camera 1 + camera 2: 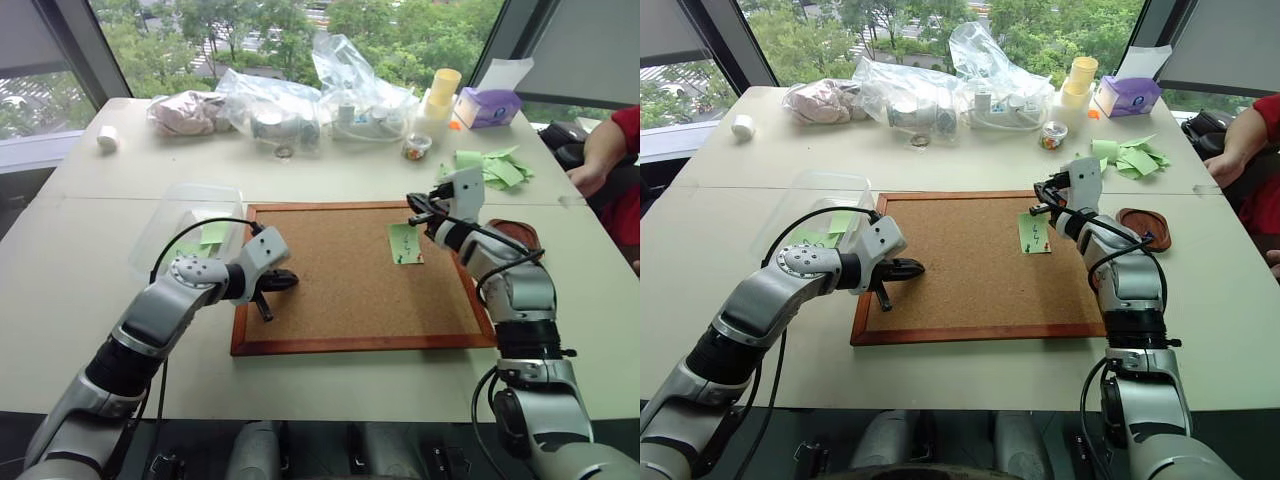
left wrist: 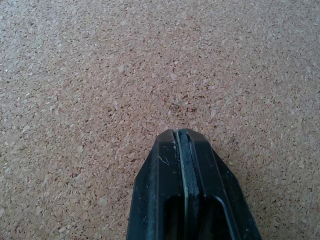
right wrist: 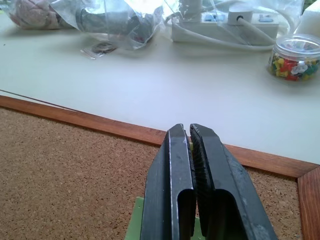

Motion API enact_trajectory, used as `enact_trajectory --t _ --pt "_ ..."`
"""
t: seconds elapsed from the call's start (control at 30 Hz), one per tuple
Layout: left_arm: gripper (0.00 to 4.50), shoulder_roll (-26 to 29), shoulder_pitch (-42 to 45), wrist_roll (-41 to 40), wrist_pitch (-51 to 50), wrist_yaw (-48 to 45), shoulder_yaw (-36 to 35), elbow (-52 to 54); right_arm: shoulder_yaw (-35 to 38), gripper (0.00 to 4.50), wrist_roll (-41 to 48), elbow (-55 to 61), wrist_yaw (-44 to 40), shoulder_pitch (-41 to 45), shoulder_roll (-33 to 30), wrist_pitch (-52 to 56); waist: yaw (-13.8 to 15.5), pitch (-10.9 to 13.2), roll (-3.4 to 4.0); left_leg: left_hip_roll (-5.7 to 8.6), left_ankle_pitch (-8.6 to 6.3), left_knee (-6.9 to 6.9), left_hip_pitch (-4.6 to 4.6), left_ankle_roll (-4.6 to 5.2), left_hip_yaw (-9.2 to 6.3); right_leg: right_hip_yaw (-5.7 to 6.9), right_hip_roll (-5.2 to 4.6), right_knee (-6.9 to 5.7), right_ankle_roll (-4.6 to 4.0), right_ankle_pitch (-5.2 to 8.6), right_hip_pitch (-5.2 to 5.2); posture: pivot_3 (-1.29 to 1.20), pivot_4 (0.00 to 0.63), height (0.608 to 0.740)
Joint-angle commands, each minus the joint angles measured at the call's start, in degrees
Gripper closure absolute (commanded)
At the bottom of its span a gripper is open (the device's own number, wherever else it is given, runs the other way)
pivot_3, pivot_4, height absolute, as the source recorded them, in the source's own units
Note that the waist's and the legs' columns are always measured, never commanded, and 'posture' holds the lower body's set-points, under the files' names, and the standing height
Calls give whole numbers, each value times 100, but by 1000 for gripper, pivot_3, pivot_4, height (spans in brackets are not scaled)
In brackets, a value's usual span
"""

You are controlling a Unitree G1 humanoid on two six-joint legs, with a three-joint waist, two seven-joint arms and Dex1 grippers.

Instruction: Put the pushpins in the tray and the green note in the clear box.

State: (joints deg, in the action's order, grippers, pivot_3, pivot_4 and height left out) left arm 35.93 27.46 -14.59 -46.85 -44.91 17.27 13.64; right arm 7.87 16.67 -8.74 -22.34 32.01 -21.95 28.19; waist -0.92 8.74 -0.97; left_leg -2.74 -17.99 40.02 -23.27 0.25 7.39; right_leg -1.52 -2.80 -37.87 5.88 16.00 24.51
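The robot's right gripper should release the yellow pushpin inside the reddish-brown tray (image 1: 509,234) on the table beside the cork board.
The green note (image 1: 404,243) lies on the cork board (image 1: 330,300) near its far right corner. My right gripper (image 1: 415,208) hovers just above the note's far end, shut; in the right wrist view a thin yellow sliver, seemingly a pushpin head, sits pinched between its tips (image 3: 190,134). The reddish-brown tray (image 1: 522,236) rests on the table just right of the board, behind my right forearm. The clear box (image 1: 180,215) stands left of the board with a green slip inside. My left gripper (image 1: 285,280) is shut and empty over the board's left part (image 2: 182,134).
Along the far edge sit clear plastic bags (image 1: 270,105), a power strip, a small jar of coloured pins (image 1: 417,147), yellow cups (image 1: 441,92) and a purple tissue box (image 1: 488,106). Loose green slips (image 1: 495,166) lie at far right, near a person's hand and red sleeve (image 1: 605,160).
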Motion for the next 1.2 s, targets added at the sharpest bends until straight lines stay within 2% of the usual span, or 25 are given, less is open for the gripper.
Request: enact_trajectory --t 0.03,0.13,0.27,0.47,0.77,0.8,0.83,0.87,1.07,1.2 --pt "4500 16 -103 36 -49 -130 180 3 517 4439 -171 270 564 1 -215 -113 0 0 0 0 0 0 0 0 0 0 0 0 0 0 0 0 150 735" --pt "4500 25 -102 46 -25 -149 127 11 855 4439 -574 323 1283 -143 -518 -8 17 0 0 1 0 0 -1 0 0 0 -3 0 0 0 0 0 150 735" --pt "4500 47 -89 54 20 -197 74 -19 1234 4439 -722 467 1811 -362 -742 517 5 -4 8 1 0 -1 0 0 1 -1 -6 0 0 0 0 0 150 735" --pt "4500 38 14 106 161 -278 91 -184 1435 4439 -588 161 1806 -483 -726 855 -9 -10 22 1 2 -1 7 -4 8 -10 0 -3 0 0 0 0 150 735" --pt "4500 -93 132 217 317 -370 132 -391 1696 4439 -342 -796 1877 -40 -675 794 11 -10 23 3 2 0 6 -3 12 -11 -1 -2 0 0 -1 0 150 735" --pt "4500 -113 141 225 323 -375 133 -394 1685 3865 -353 -857 1883 -15 -685 771 11 -11 23 3 2 0 6 -3 12 -10 -1 -3 0 0 -1 0 150 735" --pt "4500 -133 155 230 325 -378 132 -403 1672 3612 -365 -914 1895 20 -689 752 12 -11 24 3 2 0 6 -3 12 -11 -1 -3 0 0 -1 0 150 735" --pt "4500 -149 159 230 324 -380 130 -398 1660 3149 -369 -951 1898 46 -691 741 12 -11 24 3 2 0 6 -3 12 -11 -1 -3 0 0 -2 0 150 735" --pt "4500 -174 134 240 339 -371 100 -397 1642 45 -371 -1077 1904 114 -702 724 18 -12 26 3 2 0 6 -3 11 -11 -3 -3 0 0 -2 0 150 735" --pt "4500 -172 116 239 337 -364 88 -379 1647 11 -371 -1104 1906 125 -711 721 18 -12 26 3 2 0 6 -3 11 -10 -4 -3 0 0 -2 0 150 735"
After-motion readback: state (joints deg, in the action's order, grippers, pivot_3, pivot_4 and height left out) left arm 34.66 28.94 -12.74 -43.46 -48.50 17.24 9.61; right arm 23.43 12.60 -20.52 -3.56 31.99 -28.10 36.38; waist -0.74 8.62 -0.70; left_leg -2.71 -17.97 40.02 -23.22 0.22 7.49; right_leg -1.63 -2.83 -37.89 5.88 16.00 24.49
